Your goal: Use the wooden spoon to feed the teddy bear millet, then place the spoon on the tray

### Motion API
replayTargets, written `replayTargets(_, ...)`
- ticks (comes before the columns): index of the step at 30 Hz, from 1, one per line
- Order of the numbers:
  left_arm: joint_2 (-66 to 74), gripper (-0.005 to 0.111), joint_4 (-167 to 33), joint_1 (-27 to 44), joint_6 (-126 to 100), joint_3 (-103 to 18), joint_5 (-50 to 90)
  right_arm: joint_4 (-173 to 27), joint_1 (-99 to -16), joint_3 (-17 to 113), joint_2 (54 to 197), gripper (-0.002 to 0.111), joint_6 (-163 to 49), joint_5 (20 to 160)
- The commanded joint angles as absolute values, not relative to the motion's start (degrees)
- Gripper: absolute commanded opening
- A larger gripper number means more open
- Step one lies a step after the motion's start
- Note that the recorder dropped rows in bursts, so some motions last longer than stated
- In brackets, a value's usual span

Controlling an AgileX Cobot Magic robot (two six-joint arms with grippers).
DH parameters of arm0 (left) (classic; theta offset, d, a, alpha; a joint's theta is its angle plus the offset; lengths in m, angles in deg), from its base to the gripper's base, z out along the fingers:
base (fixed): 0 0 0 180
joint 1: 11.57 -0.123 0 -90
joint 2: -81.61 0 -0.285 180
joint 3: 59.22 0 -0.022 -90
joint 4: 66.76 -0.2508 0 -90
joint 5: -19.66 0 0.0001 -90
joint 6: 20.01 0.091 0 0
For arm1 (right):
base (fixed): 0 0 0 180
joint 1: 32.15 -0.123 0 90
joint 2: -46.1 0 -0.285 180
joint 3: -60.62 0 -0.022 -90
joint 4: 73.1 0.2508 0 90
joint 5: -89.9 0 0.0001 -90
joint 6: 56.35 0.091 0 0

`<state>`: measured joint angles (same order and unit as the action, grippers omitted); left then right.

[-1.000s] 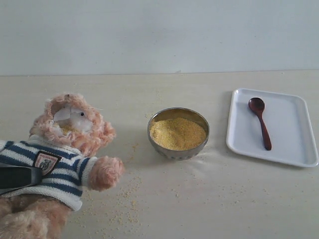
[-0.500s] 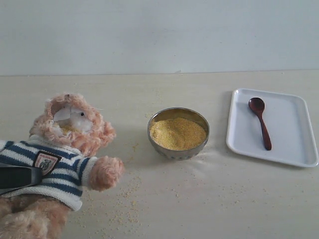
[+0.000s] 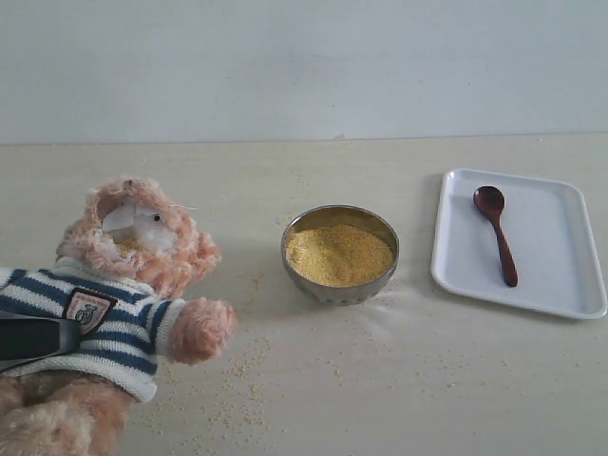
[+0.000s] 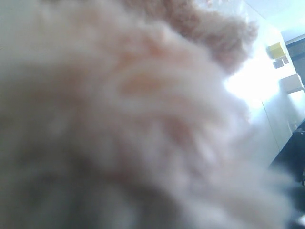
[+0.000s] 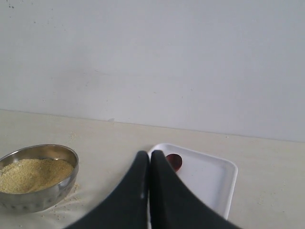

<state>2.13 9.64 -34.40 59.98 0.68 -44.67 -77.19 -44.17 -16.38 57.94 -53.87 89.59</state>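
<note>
The robot's left gripper will set the teddy bear down on the table (image 3: 112, 318) next to the scattered millet grains.
The teddy bear (image 3: 142, 242) leans at the left of the table, its white muzzle turned up. My left gripper (image 3: 63, 336) shows as one black finger across its striped sweater, shut on the bear's body. Blurred fur of the bear (image 4: 143, 95) fills the left wrist view. The millet (image 3: 339, 255) lies heaped in the metal bowl (image 3: 339, 293) at mid-table. The wooden spoon (image 3: 497, 233) rests on the white tray (image 3: 560, 256) at the right. My right gripper (image 5: 150, 153) is shut and holds nothing, with the tray (image 5: 209, 179) and the spoon's bowl (image 5: 175, 161) just beyond its tips.
Loose millet grains (image 3: 237, 380) lie scattered on the table in front of the bear and the bowl. The bowl (image 5: 28, 200) with millet (image 5: 33, 172) also shows in the right wrist view. A plain pale wall stands behind the table.
</note>
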Motion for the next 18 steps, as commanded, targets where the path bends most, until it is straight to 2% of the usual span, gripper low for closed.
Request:
replayTargets(1, 2.5, 0.005, 11.0, -34.6, 60.2, 0.7, -45.9, -77.4, -44.1, -16.6, 57.7, 0.000, -53.8, 89.9)
replayTargets(12, 2.5, 0.005, 13.9, -34.6, 60.5, 0.7, -46.4, -77.4, -44.1, -16.6, 57.7, 0.000, -53.8, 89.9)
replayTargets(18, 2.5, 0.005, 15.2, -34.6, 60.5, 0.3, -37.9, -77.4, -44.1, -16.6, 57.7, 0.000, -53.8, 89.9)
